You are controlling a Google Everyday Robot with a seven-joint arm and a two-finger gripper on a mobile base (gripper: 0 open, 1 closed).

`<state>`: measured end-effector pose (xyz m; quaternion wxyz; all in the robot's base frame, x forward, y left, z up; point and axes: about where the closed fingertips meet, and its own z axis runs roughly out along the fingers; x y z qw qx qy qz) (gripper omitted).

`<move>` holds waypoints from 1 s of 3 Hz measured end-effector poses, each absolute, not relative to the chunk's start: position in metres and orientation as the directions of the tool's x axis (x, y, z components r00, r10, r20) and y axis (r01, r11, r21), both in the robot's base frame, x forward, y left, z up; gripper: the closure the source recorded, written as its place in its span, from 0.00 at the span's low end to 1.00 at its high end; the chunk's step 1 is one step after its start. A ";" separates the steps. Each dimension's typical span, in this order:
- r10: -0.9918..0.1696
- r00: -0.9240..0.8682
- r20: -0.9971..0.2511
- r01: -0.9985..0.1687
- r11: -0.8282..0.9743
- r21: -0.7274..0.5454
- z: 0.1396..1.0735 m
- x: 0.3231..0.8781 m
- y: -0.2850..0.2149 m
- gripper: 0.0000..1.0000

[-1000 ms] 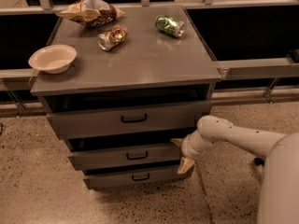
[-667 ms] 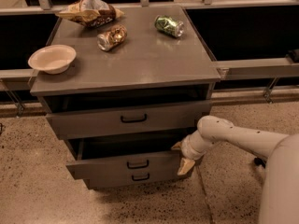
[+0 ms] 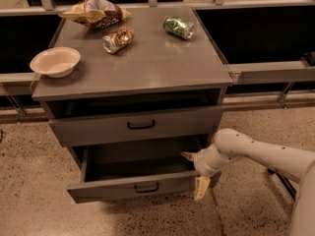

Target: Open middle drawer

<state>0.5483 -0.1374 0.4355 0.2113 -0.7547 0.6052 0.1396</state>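
Observation:
The middle drawer is partway out and the gripper's fingers are apart around the end of its front panel, so the robot should regrip the panel's top edge (image 3: pixel 180 174) and pull farther.
The middle drawer (image 3: pixel 128 186) is a wide grey metal drawer with a small black loop handle (image 3: pixel 146 187). It stands pulled far out of the grey cabinet (image 3: pixel 133 68) and its inside looks empty. My gripper (image 3: pixel 194 172) is at the drawer's right end. One tan finger (image 3: pixel 187 155) is inside the drawer behind the front panel. The other finger (image 3: pixel 201 188) hangs in front of the panel. The fingers stand apart, straddling the panel's right end. The top drawer (image 3: pixel 138 125) above is slightly out. The bottom drawer is hidden under the open one.
On the cabinet top lie a cream bowl (image 3: pixel 54 61), a chip bag (image 3: pixel 94 11), a crushed brown can (image 3: pixel 118 39) and a green can (image 3: pixel 178 27). My white arm (image 3: pixel 261 154) reaches in from the right. Speckled floor (image 3: pixel 29 195) surrounds the cabinet. Dark shelving runs behind.
The middle drawer has slid much farther out toward the camera and now covers the bottom drawer. My gripper has moved forward with its right end.

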 end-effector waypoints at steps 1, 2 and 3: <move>-0.844 0.233 -0.482 -0.972 -0.197 -0.126 0.429 0.547 -0.133 0.00; -0.834 0.228 -0.501 -0.973 -0.216 -0.083 0.420 0.527 -0.130 0.23; -0.831 0.226 -0.508 -0.972 -0.228 -0.059 0.418 0.505 -0.130 0.24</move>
